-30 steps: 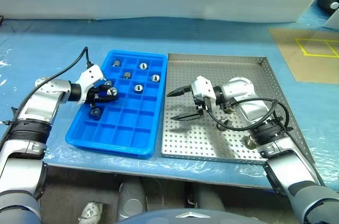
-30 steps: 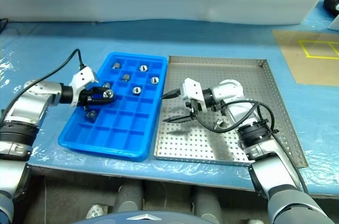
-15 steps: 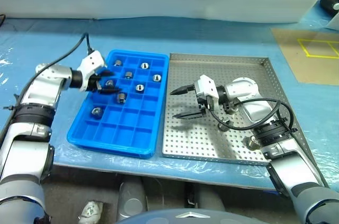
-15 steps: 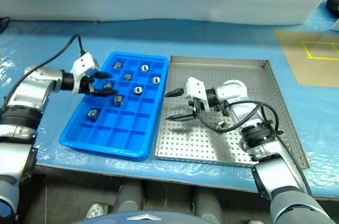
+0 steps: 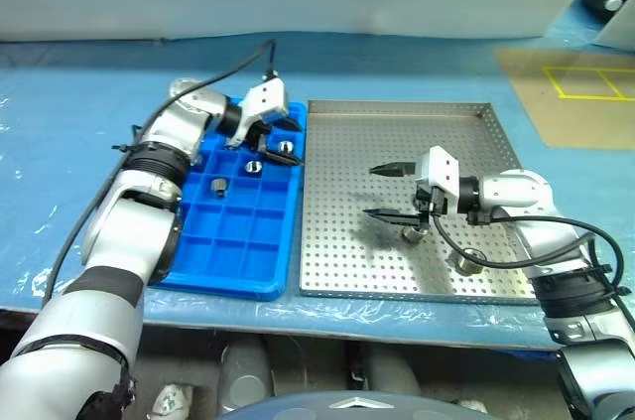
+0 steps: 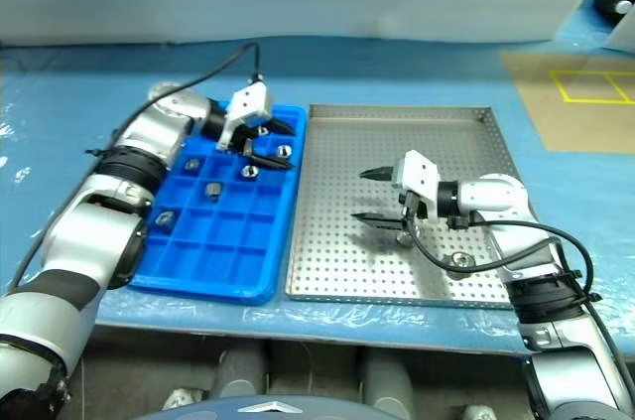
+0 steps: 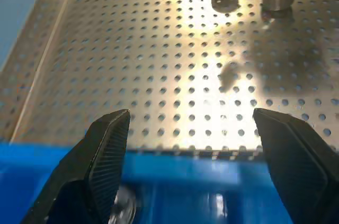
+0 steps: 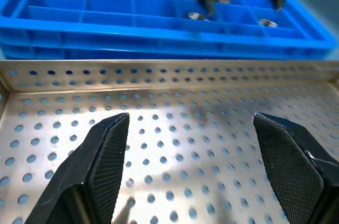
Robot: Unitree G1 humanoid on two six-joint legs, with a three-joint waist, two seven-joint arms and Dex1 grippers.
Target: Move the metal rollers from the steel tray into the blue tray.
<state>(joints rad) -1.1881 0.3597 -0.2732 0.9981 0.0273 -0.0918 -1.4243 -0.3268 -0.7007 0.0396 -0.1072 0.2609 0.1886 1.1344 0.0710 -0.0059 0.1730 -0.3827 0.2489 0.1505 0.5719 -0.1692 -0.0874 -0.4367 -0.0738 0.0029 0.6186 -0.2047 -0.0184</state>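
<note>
The metal roller beneath my right gripper's near finger should be next for my left gripper, which should go there and close on that roller's rim (image 5: 415, 232), with one finger inside the opening.
The blue tray (image 5: 198, 266) lies left of the steel tray (image 5: 337, 142), rims nearly touching. Several metal rollers sit in blue compartments, among them one (image 5: 254, 166) and another (image 5: 219, 187). Four metal rollers (image 5: 412, 234) (image 5: 466, 261) lie on the steel tray's perforated floor at the right. My left gripper (image 5: 282, 140) hovers open and empty above the blue tray's far right corner, pointing toward the steel tray. My right gripper (image 5: 370, 192) stands open and empty over the middle of the steel tray, left of the nearest roller.
Blue plastic sheeting (image 5: 79, 82) covers the table around both trays. A brown board with yellow tape (image 5: 580, 92) lies at the far right. The left wrist view shows the blue tray's rim (image 7: 185, 171) between the fingers and the steel tray's floor ahead of them (image 7: 103, 166).
My left gripper opened, dropped its roller into a blue compartment, then swung right to the tray's far right corner. My right gripper drew back to the right, still open. The camera shifted.
</note>
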